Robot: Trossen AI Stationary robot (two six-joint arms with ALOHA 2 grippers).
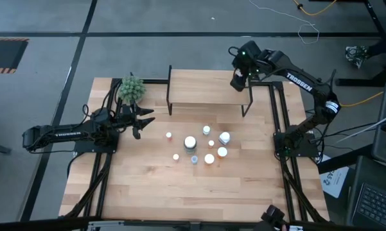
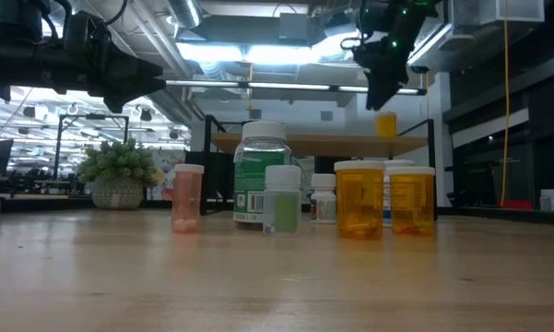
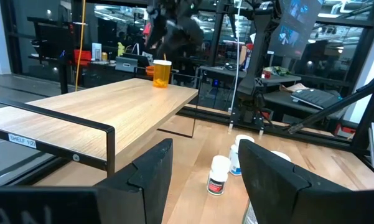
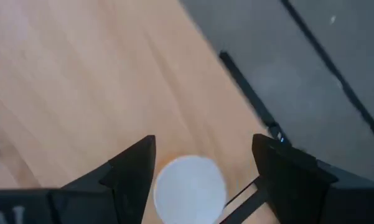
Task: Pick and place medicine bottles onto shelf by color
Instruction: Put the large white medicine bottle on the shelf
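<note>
The larger white bottle stands on the table between the orange bottles and the shelf. My right gripper closes on its white cap (image 1: 225, 136) next.
An orange medicine bottle (image 2: 385, 124) with a white cap (image 4: 188, 188) stands upright on the right end of the shelf (image 1: 209, 90). My right gripper (image 2: 383, 74) hangs open just above it, fingers pointing down on either side of the cap without touching. The gripper hides that bottle in the high view. Several more bottles stand on the table (image 1: 199, 144): a pink one (image 2: 187, 196), a large green one (image 2: 260, 175), a small green one (image 2: 281, 198), two white ones (image 2: 323, 198) and two orange ones (image 2: 359, 198). My left gripper (image 1: 144, 122) waits open at the table's left.
A green leafy plant ball (image 1: 131, 90) sits at the far left corner, beside the shelf's left end. The shelf top (image 3: 112, 102) is bare apart from the orange bottle (image 3: 162, 73). Bare tabletop (image 1: 199, 192) stretches toward the near edge.
</note>
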